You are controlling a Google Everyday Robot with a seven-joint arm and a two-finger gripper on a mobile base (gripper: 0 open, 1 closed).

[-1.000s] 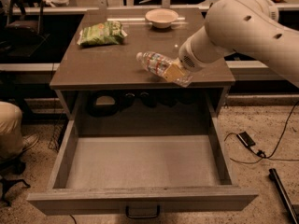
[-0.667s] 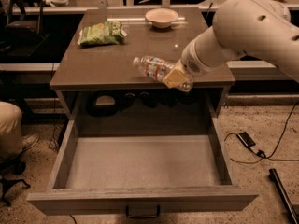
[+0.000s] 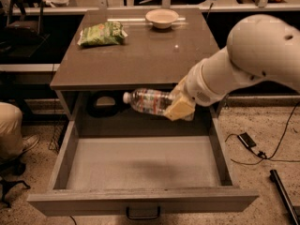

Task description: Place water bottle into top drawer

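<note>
My gripper will set the water bottle, now held over the open top drawer, down on the bottom of the drawer in front of the black round thing point(image 3: 119, 140).
The water bottle point(image 3: 147, 101) is clear and ribbed, with a white cap pointing left. It lies on its side in the air, held over the back of the open top drawer point(image 3: 140, 165). My gripper point(image 3: 178, 108) is shut on the bottle's base end, with pale yellow fingers point(image 3: 180, 106) around it. The white arm comes in from the upper right. The drawer is pulled out wide, its pale grey floor is bare and its dark handle is on the front panel.
A green snack bag point(image 3: 102, 33) and a white bowl point(image 3: 162, 18) sit on the cabinet top point(image 3: 136, 55). A person's leg point(image 3: 10, 130) is at the left. Cables and a small device point(image 3: 247, 140) lie on the floor to the right.
The arm has carried the bottle forward and down, from above the cabinet top's front edge to over the open drawer.
</note>
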